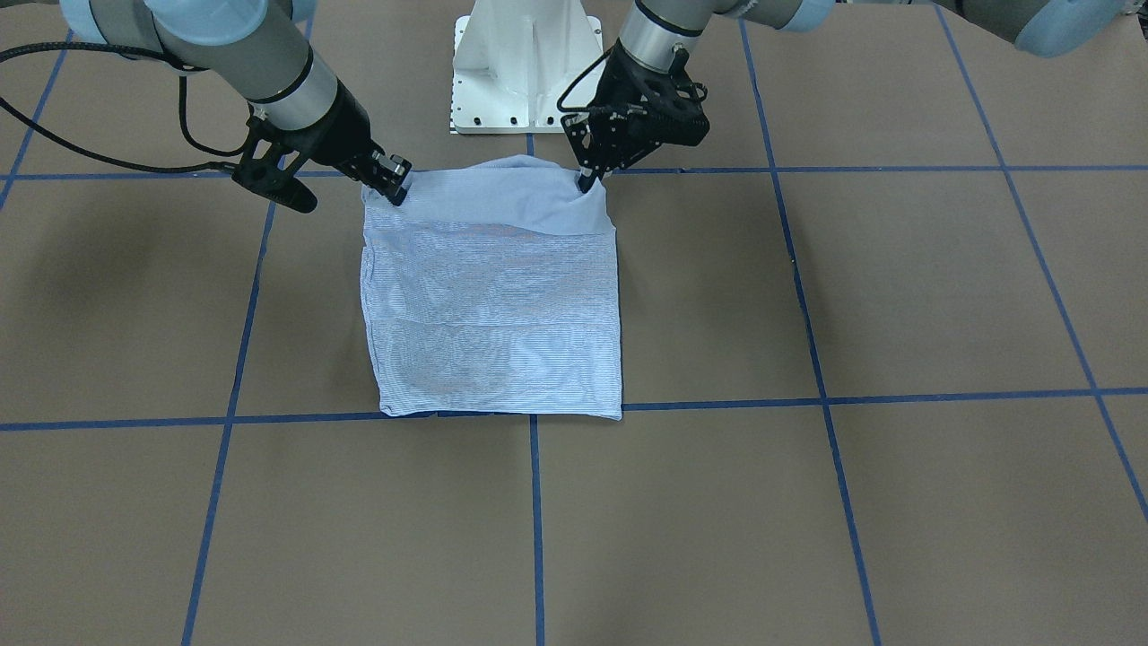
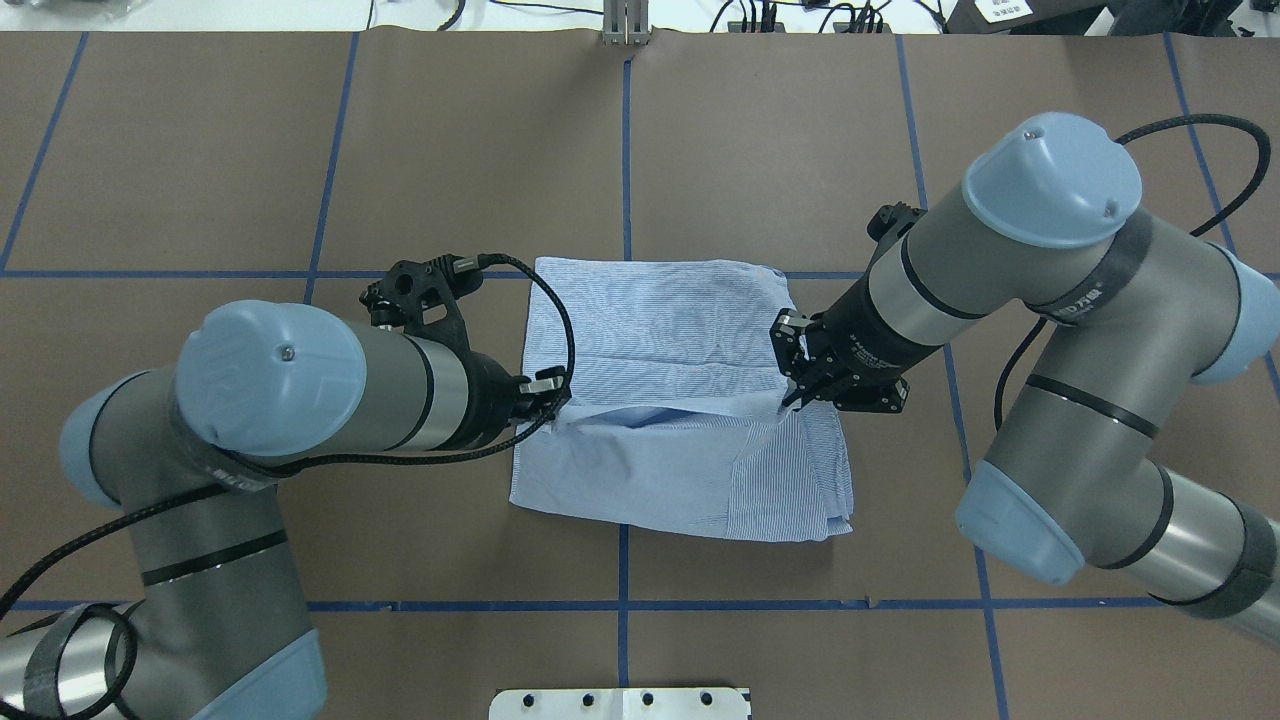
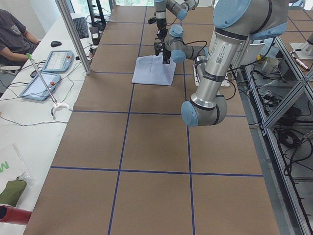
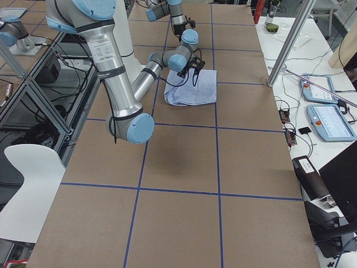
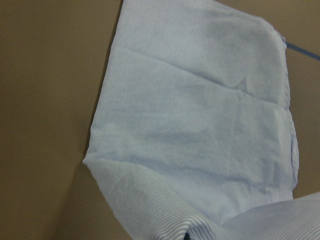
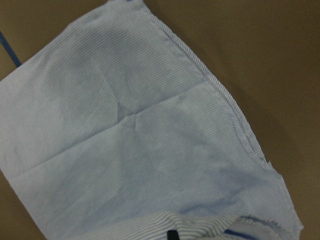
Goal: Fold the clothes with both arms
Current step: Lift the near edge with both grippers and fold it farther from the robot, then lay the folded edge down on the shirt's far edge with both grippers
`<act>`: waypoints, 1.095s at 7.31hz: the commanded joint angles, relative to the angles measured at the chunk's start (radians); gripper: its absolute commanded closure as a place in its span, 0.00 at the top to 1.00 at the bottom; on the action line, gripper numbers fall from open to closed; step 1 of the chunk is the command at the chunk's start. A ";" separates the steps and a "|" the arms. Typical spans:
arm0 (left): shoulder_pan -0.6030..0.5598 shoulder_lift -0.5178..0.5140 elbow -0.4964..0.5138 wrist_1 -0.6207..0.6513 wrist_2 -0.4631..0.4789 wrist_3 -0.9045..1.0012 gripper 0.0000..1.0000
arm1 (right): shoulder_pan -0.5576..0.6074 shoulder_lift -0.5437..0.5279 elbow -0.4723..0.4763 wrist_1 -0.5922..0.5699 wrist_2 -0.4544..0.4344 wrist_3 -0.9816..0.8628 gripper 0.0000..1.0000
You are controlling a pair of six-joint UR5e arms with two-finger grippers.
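The robot's left gripper will release the held shirt corner just past the faint crease (image 1: 599,360) (image 5: 135,26), near the shirt's side edge.
The light blue-and-white striped shirt (image 1: 489,314) lies folded into a rectangle at the table's middle, also in the overhead view (image 2: 680,330). My left gripper (image 1: 587,182) (image 2: 556,392) is shut on one corner of the shirt's robot-side edge. My right gripper (image 1: 395,193) (image 2: 788,388) is shut on the other corner. Between them the held edge is raised a little above the table and sags into a band. Both wrist views show the flat shirt (image 5: 200,115) (image 6: 125,125) below, with the pinched striped fold at the bottom edge. Collar, buttons and pocket are hidden.
Brown table with a blue tape grid (image 1: 536,502). The white pedestal base (image 1: 525,63) stands just behind the shirt. An operator (image 3: 14,34) and tablets (image 3: 58,61) are at a side desk beyond the far edge. A white chair (image 4: 28,190) stands off the table.
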 commanded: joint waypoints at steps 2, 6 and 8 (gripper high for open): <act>-0.087 -0.038 0.185 -0.159 0.000 0.030 0.00 | 0.078 0.100 -0.172 0.001 -0.002 -0.062 0.00; -0.100 -0.083 0.273 -0.202 -0.002 0.044 0.00 | 0.080 0.200 -0.305 0.002 -0.002 -0.093 0.00; -0.100 -0.081 0.281 -0.202 0.000 0.044 0.00 | 0.080 0.209 -0.329 0.002 -0.004 -0.097 0.00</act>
